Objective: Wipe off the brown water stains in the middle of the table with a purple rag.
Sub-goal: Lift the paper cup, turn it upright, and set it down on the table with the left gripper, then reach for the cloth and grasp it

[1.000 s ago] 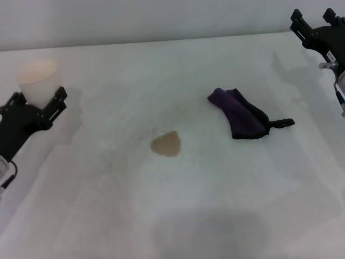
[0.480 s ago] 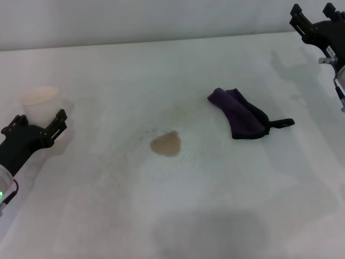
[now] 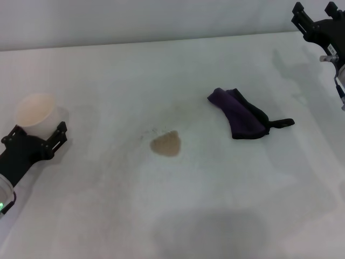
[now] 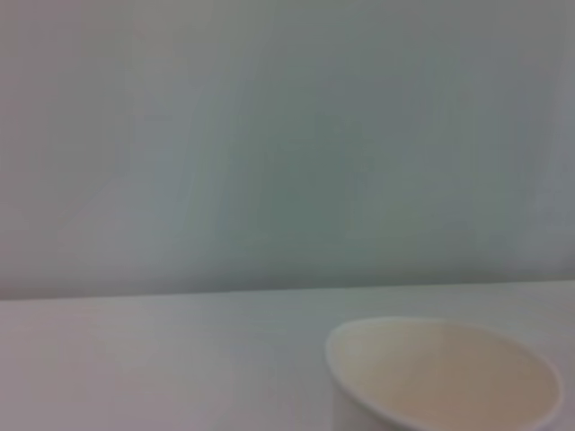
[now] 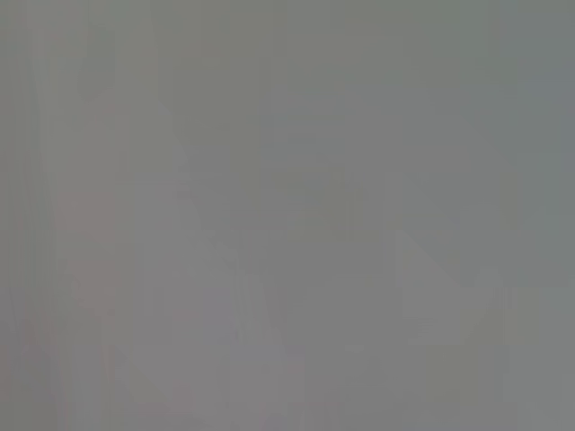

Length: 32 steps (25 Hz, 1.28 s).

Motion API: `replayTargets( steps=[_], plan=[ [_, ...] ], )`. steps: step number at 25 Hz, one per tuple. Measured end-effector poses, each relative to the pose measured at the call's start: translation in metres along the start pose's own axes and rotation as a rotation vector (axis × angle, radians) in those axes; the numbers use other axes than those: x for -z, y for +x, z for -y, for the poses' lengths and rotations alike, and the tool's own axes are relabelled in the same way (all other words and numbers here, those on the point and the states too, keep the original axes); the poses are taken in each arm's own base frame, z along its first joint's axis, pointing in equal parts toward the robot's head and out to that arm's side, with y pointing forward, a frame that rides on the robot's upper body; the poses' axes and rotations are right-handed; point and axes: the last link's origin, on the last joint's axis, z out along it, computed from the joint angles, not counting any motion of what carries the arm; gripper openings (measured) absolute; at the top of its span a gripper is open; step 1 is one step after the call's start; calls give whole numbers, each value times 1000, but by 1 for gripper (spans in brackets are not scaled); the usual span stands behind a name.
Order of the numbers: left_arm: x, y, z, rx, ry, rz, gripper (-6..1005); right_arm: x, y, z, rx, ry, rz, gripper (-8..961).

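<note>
My right gripper closes next on the crumpled middle of the purple rag (image 3: 244, 111), between the rag's far end and its black loop tab.
The brown water stains (image 3: 166, 144) are a small tan blotch with faint specks near the middle of the white table (image 3: 161, 75). The purple rag (image 3: 242, 118) lies crumpled to the stain's right, its black loop tab pointing right. My left gripper (image 3: 36, 130) holds the white cup at the table's left side, far from both stain and rag. My right gripper (image 3: 314, 8) is open and empty at the far right corner, above and beyond the rag. The right wrist view shows only a plain grey blur.
A white paper cup (image 3: 35, 109) is between my left gripper's fingers; it also shows in the left wrist view (image 4: 445, 377) on the table (image 4: 135, 359) before a pale wall. A large grey shadow patch (image 3: 210, 232) lies near the front edge.
My left gripper has moved down, with the white cup still between its fingers. The right gripper has shifted slightly up. Rag and stain have not moved.
</note>
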Motion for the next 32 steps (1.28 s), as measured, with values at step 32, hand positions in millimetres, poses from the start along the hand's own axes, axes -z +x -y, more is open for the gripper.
replayTargets(
  steps=[32],
  plan=[
    [77,-25,2,48,46,-150,889,-13,-9,-11,-138,-44,16,865]
  ],
)
